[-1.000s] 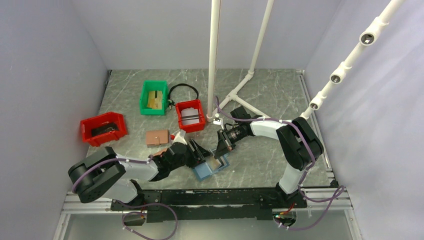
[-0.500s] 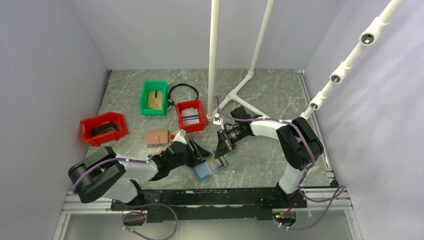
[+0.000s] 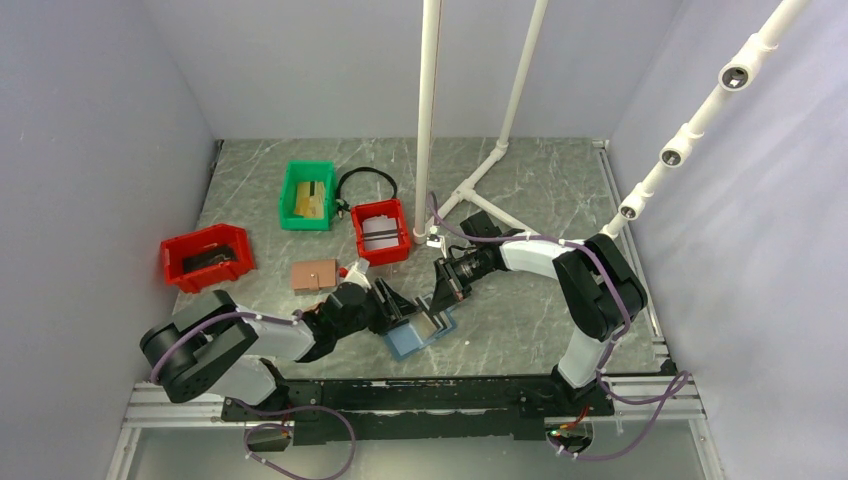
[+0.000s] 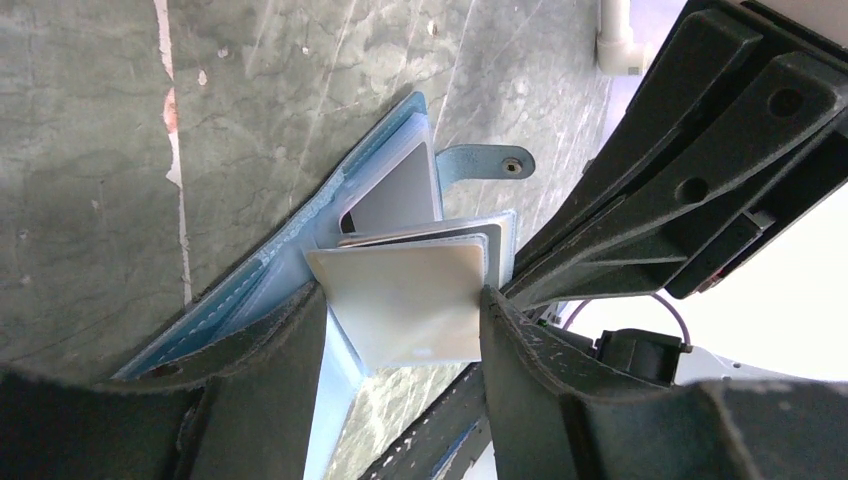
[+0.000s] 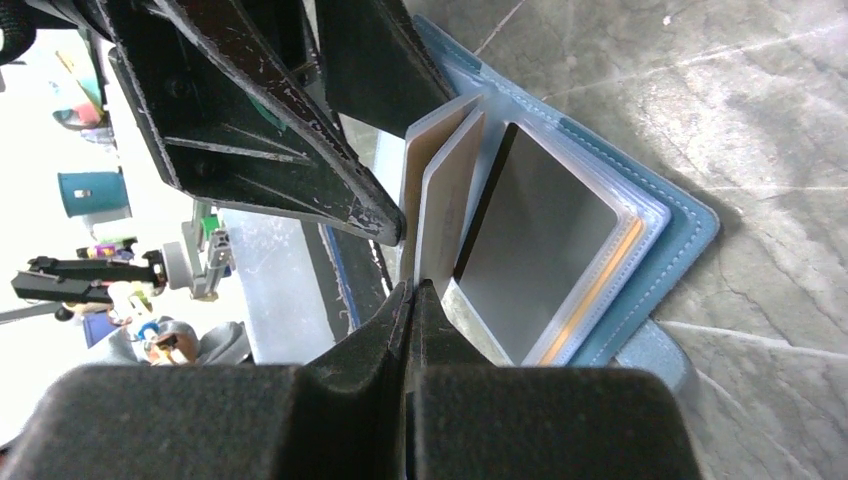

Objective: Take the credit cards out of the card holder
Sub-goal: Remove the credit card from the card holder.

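I need to open my right gripper, as the pocket leaf stands upright in its fingers, let the pocket leaf lie flat and take the card with it near the card holder's fold (image 5: 479,212).
The blue card holder (image 3: 415,338) lies open on the table near the front edge, with its snap tab (image 4: 490,162) spread out. My left gripper (image 3: 403,312) reaches in from the left. Its two fingers press the opposite side edges of a pale pocket leaf of the holder. My right gripper (image 5: 410,290) comes from the right and is shut, pinching a thin clear pocket leaf (image 5: 445,200) of the holder (image 5: 680,225). A card with a dark face (image 5: 535,250) sits in the pocket below.
Behind the holder are a brown wallet (image 3: 314,275), a red bin (image 3: 381,230), a green bin (image 3: 307,195), a second red bin (image 3: 207,257) at the left and a black cable (image 3: 366,180). A white pipe frame (image 3: 428,120) rises at the back centre.
My left gripper's jaws have narrowed a little onto the pale pocket leaf and the left arm has shifted slightly left. The right arm has barely moved.
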{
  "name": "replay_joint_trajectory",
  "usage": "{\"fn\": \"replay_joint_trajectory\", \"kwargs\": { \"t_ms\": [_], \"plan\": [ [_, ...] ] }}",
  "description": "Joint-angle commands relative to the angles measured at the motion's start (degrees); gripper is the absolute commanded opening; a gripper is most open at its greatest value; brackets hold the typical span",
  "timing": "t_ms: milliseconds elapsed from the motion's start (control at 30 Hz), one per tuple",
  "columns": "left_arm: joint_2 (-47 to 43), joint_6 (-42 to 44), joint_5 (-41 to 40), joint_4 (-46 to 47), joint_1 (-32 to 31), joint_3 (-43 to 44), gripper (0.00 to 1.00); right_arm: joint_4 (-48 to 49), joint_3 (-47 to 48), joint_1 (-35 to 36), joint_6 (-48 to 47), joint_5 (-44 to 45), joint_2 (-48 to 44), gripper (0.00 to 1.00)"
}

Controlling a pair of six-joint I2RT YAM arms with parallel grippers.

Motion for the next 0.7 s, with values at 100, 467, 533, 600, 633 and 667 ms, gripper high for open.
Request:
{"fn": "replay_joint_trajectory", "kwargs": {
  "t_ms": [100, 467, 533, 600, 633, 667],
  "plan": [
    [-1.32, 2.78, 0.68, 0.92, 1.08, -0.91, 0.14, -1.37, 2.11, -0.11, -1.97, 4.08, -1.43, 0.0],
    [-0.09, 3.26, 2.31, 1.78, 1.73, -0.93, 0.18, -0.82, 1.37, 0.44, -3.78, 14.04, -3.45, 0.0],
    [1.8, 2.95, 3.39, 4.37, 1.72, -0.85, 0.18, -1.03, 1.41, 1.17, -4.79, 15.29, -4.05, 0.0],
    [4.04, 2.48, 4.45, 7.47, 1.79, -0.85, 0.17, -1.29, 1.56, 1.97, -6.01, 16.62, -4.92, 0.04],
    [5.09, 2.23, 4.96, 8.96, 1.8, -0.84, 0.17, -1.39, 1.63, 2.18, -6.5, 16.86, -5.24, 0.14],
    [6.17, 2.0, 5.33, 10.38, 1.94, -0.88, 0.17, -1.54, 1.73, 2.19, -6.99, 16.95, -5.7, 0.2]
  ]
}}
